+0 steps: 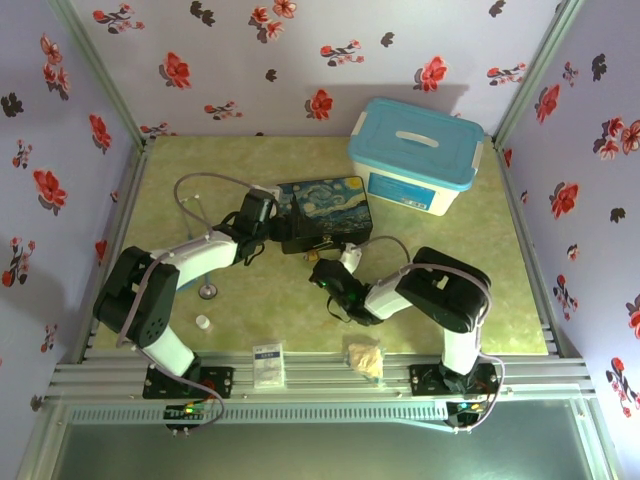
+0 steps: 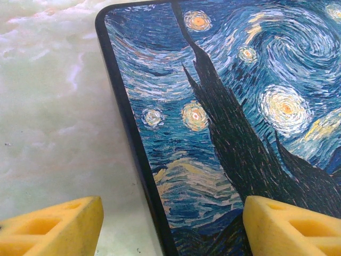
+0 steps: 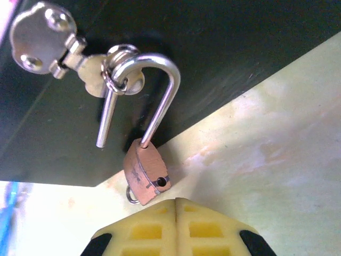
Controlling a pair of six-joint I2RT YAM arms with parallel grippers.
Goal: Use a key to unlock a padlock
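Observation:
The brass padlock's body hangs outside the robot's shut right fingers, so the right gripper will open them, move closer and grip the body (image 3: 137,169) by its sides.
The brass padlock (image 3: 145,172) hangs by its silver shackle (image 3: 160,90) from the hasp ring (image 3: 118,74) on the painted box's dark front wall (image 3: 224,48). One shackle leg stands free of the body, and the empty leg hole faces me. A small silver ring (image 3: 129,197) peeks out behind the body; the key itself is hidden. My right gripper (image 3: 176,205) is shut just below the padlock, with nothing visible between its fingers. My left gripper (image 2: 173,229) is open and straddles the left edge of the painted box (image 2: 240,122). From above, both grippers (image 1: 285,228) (image 1: 322,272) are at the box (image 1: 330,205).
A blue-lidded white bin (image 1: 415,155) stands at the back right. A stethoscope (image 1: 205,200) loops at the left, its round head (image 1: 208,292) near a white bottle cap (image 1: 203,322). A small card (image 1: 268,365) and a crumpled scrap (image 1: 365,358) lie at the front edge.

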